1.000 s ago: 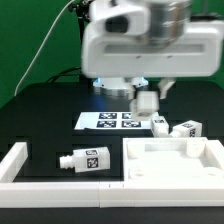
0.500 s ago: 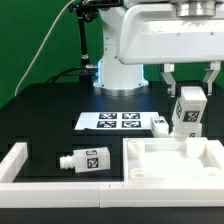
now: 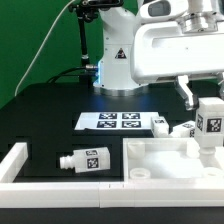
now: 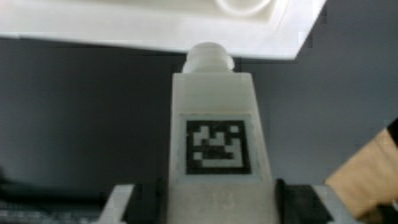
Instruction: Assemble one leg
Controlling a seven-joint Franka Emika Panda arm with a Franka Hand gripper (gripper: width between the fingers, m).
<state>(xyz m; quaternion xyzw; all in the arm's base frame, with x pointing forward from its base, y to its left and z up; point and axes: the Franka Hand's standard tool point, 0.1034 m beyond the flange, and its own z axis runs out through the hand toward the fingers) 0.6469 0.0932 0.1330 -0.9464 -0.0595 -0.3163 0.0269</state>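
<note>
The robot's gripper will release the white leg standing upright in the round hole at the tabletop's near corner (image 3: 213, 171) (image 4: 242, 5) below it.
My gripper (image 3: 207, 108) is shut on a white leg (image 3: 209, 122) with a black-and-white tag, held upright with its round end down over the near right corner of the white tabletop (image 3: 160, 160). In the wrist view the leg (image 4: 215, 120) fills the middle, clamped between the dark pads, and its round tip points at a corner of the tabletop (image 4: 178, 25). Another leg (image 3: 84, 159) lies on its side at the exterior view's left of the tabletop. Two more legs (image 3: 160, 124) (image 3: 187, 128) lie behind the tabletop.
The marker board (image 3: 114, 121) lies flat behind the tabletop. A white L-shaped rail (image 3: 20, 165) runs along the front and left of the table. The robot's base (image 3: 118, 60) stands at the back.
The gripper has carried the leg towards the exterior view's right and front, from behind the tabletop to above its near right corner.
</note>
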